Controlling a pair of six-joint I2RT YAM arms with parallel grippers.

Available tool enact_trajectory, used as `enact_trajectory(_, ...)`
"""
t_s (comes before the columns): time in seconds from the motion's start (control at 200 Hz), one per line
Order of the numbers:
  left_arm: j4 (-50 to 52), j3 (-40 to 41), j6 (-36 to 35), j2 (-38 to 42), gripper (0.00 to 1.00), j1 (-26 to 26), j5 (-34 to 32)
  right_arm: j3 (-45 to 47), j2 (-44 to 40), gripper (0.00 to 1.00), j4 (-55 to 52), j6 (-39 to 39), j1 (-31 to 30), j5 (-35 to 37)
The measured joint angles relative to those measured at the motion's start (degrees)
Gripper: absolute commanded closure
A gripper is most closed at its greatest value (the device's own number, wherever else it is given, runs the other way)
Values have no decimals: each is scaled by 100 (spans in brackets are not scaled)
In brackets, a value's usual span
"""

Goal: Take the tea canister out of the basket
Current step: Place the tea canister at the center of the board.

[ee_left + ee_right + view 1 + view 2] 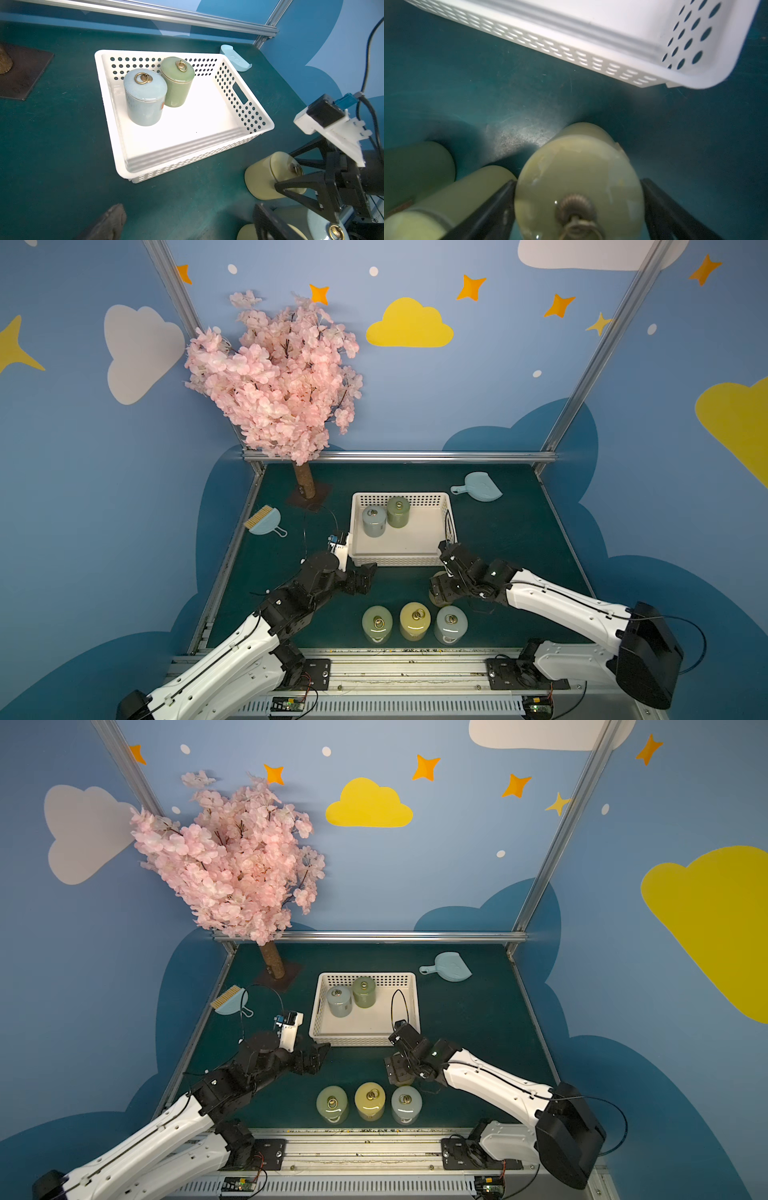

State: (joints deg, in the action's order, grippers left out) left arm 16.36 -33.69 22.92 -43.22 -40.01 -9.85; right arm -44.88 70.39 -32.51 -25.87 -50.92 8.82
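My left gripper will next close on the upper sides of the grey-blue canister (373, 518) (144, 98) in the white basket, next to the green canister.
The white basket (401, 560) (166, 166) sits mid-table and holds two upright tea canisters at its far left, a grey-blue one (373, 521) (144, 99) and a green one (398, 511) (176, 83). In front of the basket's near right corner, my right gripper (442, 589) (578, 181) stands open. Its fingers flank a pale yellow canister (577, 158) (264, 174) that rests upright on the table. My left gripper (365, 576) (188, 209) is open and empty, raised over bare table by the basket's near left corner.
Three more canisters stand in a row near the front edge: pale green (377, 623), yellow (414, 620), grey-blue (450, 624). A pink blossom tree (305, 481) stands back left, a brush (262, 521) at the left, and a dustpan (480, 487) back right.
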Motion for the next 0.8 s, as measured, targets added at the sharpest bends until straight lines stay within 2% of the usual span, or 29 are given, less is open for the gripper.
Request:
enact_trajectory(0.3, -66, -579, -63, -793, 0, 0, 92, -31, -446, 2, -111, -4, -9, 7)
enact_trajectory(0.566, 39, -1547, -177, -1899, 0, 48, 214, -66, -970, 1, -160, -61, -9, 140)
enact_trajectory(0.801, 446, -2428, -280, -2767, 0, 330, 291, 83, -1510, 2, 31, 328, -9, 212)
